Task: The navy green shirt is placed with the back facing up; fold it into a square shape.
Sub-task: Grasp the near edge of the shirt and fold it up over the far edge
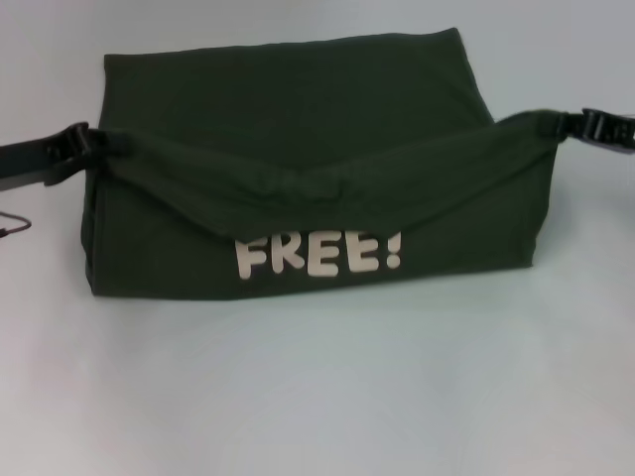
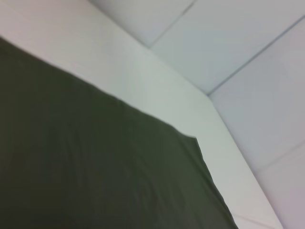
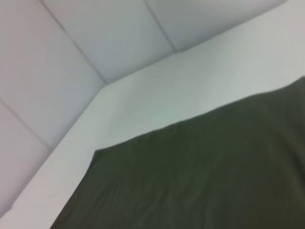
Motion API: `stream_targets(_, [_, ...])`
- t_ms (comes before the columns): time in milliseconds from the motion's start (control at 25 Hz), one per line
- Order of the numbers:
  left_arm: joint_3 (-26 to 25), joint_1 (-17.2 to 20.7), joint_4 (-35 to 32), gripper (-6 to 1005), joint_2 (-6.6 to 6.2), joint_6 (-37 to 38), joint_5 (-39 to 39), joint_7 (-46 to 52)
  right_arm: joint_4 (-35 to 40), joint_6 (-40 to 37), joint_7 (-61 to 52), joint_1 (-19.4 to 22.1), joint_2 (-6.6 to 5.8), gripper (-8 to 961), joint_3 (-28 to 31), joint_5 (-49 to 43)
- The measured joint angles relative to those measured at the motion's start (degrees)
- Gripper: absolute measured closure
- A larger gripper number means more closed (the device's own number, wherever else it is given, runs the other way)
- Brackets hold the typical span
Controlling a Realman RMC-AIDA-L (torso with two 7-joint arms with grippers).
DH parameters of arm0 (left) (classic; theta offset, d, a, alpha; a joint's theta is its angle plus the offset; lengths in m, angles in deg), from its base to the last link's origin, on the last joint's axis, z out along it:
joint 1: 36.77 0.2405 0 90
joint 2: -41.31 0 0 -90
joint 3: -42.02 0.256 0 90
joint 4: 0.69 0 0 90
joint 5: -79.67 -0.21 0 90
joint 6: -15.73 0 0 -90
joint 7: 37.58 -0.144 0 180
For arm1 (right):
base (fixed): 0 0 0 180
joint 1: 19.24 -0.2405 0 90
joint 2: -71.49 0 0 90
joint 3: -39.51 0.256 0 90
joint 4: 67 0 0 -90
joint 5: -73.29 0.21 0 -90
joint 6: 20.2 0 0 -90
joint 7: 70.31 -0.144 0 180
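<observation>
My right gripper is going to let go of the shirt's raised corner on the flat shirt's side edge (image 1: 512, 138), out beyond the exclamation mark.
The navy green shirt (image 1: 288, 109) lies across the white table (image 1: 317, 397). Its near part is lifted off the surface and sags in the middle, and cream "FREE!" lettering (image 1: 317, 256) faces me below the raised edge. My left gripper (image 1: 87, 142) is shut on the raised cloth at the shirt's left side. My right gripper (image 1: 568, 124) is shut on it at the right side, at about the same height. Both wrist views show green shirt cloth (image 2: 95, 167) (image 3: 200, 176) up close, with bare white beyond it; no fingers show there.
A thin dark wire-like piece (image 1: 12, 225) pokes in at the left edge of the head view. The table's edge (image 2: 224, 138) (image 3: 71, 138) and a corner show in the wrist views, with pale panelled walls (image 2: 248, 43) beyond.
</observation>
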Motion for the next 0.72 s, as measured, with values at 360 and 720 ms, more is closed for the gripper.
stream_targets(360, [-0.09, -0.26, 0.96, 969, 2.48, -9.6, 8.58, -7.16, -4.08, 10.65, 5.75, -1.9, 1.43, 927, -0.99, 6.39])
stream_targets(720, [-0.13, -1.43, 4.77, 970, 4.45, -17.44, 13.72, -16.02, -7.2, 19.99, 11.51, -3.95, 3.92, 926, -1.57, 10.03])
